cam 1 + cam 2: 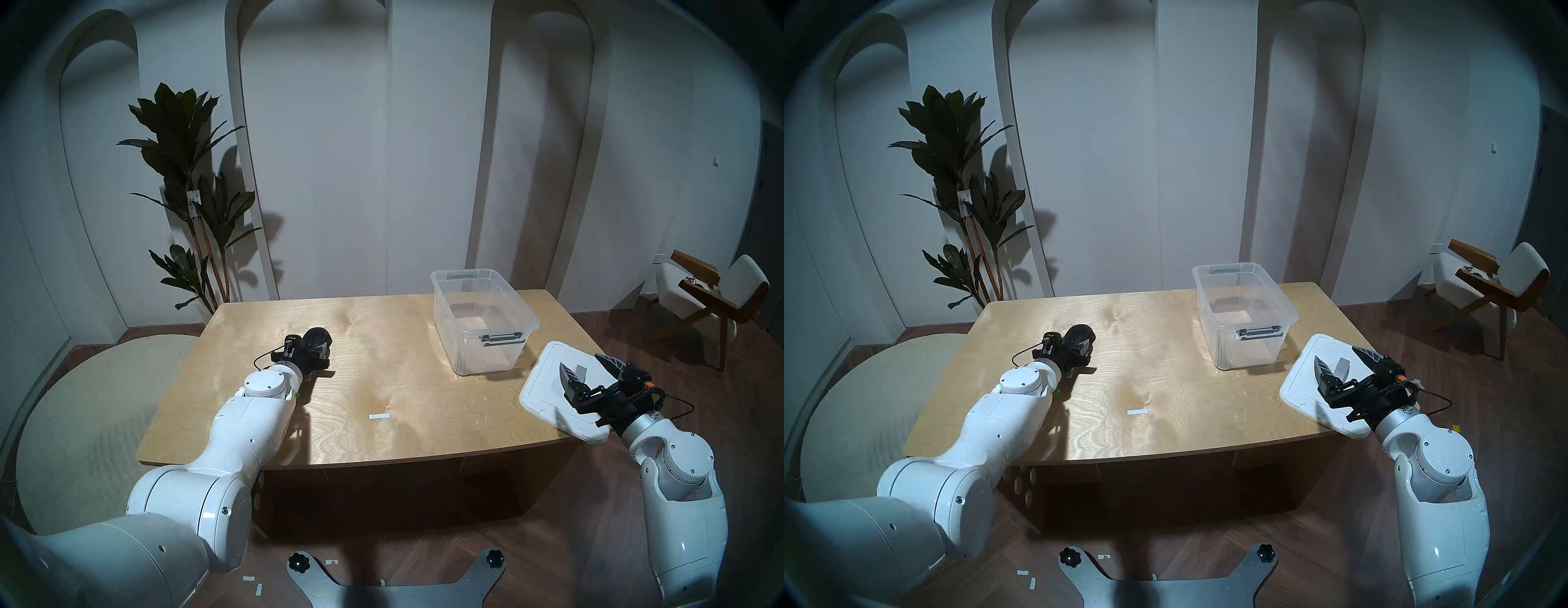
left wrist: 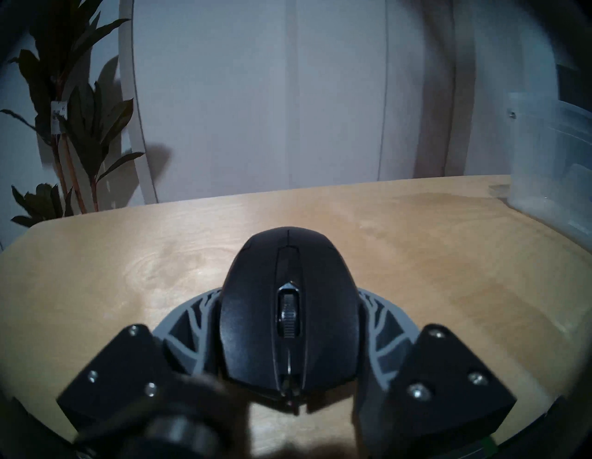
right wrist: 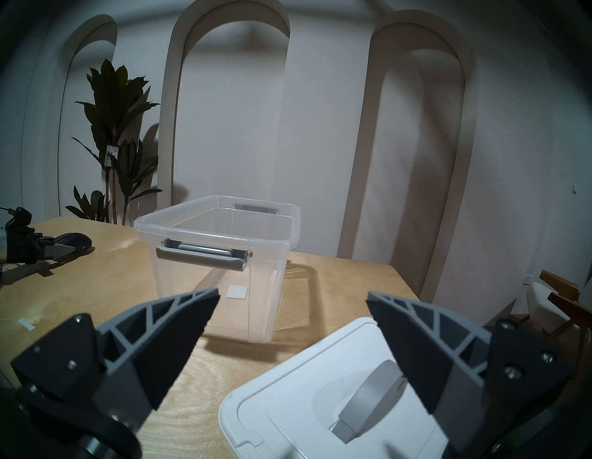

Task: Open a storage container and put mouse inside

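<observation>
Next, I release the black mouse with my left gripper inside the clear storage container, at its near end (image 1: 483,348) below the grey latch.
The black mouse (image 1: 319,335) is on the left half of the wooden table (image 1: 403,382). My left gripper (image 1: 313,344) is shut on it, and in the left wrist view the grey fingers (image 2: 192,317) bow around both sides of the mouse (image 2: 256,320). I cannot tell whether it rests on the table or is just off it. The clear storage container (image 1: 483,361) stands open and empty at the back right. Its white lid (image 1: 543,395) with the grey strap handle (image 3: 374,394) lies at the right front edge, partly overhanging. My right gripper (image 1: 580,361) is open and empty just above the lid.
A small white tape strip (image 1: 379,415) lies on the table near the front middle. A potted plant (image 1: 191,191) stands behind the table's left back corner. A chair (image 1: 717,297) stands on the floor at the far right.
</observation>
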Robot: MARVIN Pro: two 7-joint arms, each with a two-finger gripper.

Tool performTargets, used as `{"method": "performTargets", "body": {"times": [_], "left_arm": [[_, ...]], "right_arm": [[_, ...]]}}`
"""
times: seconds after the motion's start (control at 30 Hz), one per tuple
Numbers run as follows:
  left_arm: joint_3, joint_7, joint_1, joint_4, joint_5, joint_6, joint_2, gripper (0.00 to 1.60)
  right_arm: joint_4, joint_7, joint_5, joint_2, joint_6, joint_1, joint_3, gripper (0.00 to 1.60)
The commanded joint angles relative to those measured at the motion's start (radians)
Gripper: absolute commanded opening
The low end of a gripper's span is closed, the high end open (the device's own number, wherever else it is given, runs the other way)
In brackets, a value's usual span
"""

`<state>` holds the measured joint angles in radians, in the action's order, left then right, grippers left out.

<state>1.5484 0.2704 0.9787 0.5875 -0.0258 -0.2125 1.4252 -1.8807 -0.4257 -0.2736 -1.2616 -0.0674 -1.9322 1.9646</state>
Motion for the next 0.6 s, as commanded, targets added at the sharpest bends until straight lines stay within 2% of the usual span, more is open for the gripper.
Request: {"method": "performTargets", "body": {"times": [0.0, 0.3, 0.57], "left_arm": [[-0.007, 0.057, -0.011, 0.119, -0.007, -0.096, -0.006, 0.0], [-0.046, 0.132, -0.069, 0.222, -0.023, -0.169, 0.042, 0.0], [-0.105, 0.195, -0.088, 0.326, -0.024, -0.186, 0.085, 0.0]], "right_arm": [[-0.017, -0.002, -0.001, 0.001, 0.007, 0.006, 0.0, 1.6], [-0.013, -0.002, -0.001, 0.002, 0.005, 0.007, -0.001, 1.6], [-0.012, -0.002, -0.002, 0.003, 0.006, 0.008, -0.001, 1.6]]}}
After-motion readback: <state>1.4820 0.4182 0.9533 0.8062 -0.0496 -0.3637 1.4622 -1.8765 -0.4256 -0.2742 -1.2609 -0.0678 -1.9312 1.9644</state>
